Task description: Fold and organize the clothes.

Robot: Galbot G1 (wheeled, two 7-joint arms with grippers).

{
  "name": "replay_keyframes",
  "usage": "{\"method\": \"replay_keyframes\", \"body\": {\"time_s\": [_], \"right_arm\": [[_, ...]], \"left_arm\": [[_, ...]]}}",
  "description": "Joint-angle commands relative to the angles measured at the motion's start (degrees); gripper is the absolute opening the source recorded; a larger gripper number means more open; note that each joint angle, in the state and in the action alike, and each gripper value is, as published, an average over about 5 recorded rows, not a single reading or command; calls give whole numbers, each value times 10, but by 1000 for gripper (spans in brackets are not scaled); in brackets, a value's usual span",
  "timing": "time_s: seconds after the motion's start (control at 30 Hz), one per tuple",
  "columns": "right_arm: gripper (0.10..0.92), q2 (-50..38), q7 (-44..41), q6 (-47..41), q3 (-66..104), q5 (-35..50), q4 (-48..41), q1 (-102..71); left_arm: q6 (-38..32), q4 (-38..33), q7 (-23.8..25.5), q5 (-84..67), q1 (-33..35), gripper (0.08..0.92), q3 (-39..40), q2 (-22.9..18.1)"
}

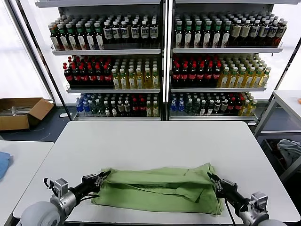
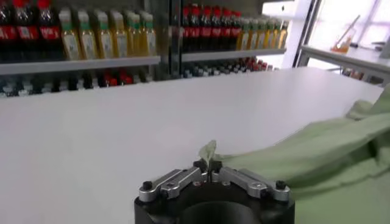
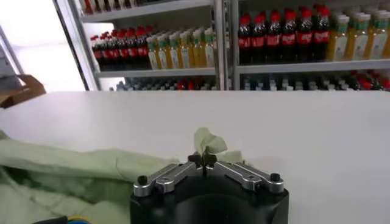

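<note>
The shirt's corner is pinched only at its tip by my left gripper, so I need to open it and grip the middle of the shirt's layered end (image 1: 100, 192) before folding the shirt shorter.
A light green shirt (image 1: 162, 188) lies folded into a wide band near the white table's front edge, plain side up. My left gripper (image 1: 103, 176) is shut on the shirt's left corner; the pinched cloth (image 2: 208, 151) sticks up between its tips (image 2: 207, 164). My right gripper (image 1: 211, 178) is shut on the shirt's right corner; a green tuft (image 3: 208, 141) shows above its tips (image 3: 203, 159). The shirt stretches between the two grippers. Collar, buttons and checkered print are hidden.
The white table (image 1: 160, 141) stretches back from the shirt. Shelves of bottles (image 1: 164, 61) stand behind it. A second table (image 1: 23, 160) with a blue cloth (image 1: 3, 162) is at the left, a cardboard box (image 1: 21, 112) beyond it, and another table (image 1: 289, 101) at the right.
</note>
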Motion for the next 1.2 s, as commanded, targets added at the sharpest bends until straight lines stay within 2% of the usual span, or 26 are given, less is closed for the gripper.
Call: {"method": "replay_keyframes", "body": {"time_s": [0.03,0.23,0.4,0.6,0.83,1.03,1.13,1.2], "right_arm": [[141,12,23,8,14,-33,36,-74],[306,12,29,81,76,-7,17,-40],[445,12,21,151,164,50,-9,-24],[618,40,3,208,232,87,-23,-44],[800,74,1,230,224,72,-13,-69],[822,68,-3,241,223,73,-14,-70],[823,63,-5,245,225,76,-18,-70],[823,62,-5,247,226,78,-19,-70]], "left_arm": [[10,-25,-2,57,67,124,-18,-2],[20,-33,-18,57,61,274,-48,-5],[23,-53,-48,21,68,421,-92,-16],[11,-76,-118,10,83,594,-80,-65],[28,-72,-170,55,86,783,-30,-126],[30,-42,-166,80,74,820,-13,-138],[30,-34,-163,80,71,774,-11,-136],[30,-31,-161,80,71,714,-8,-136]]}}
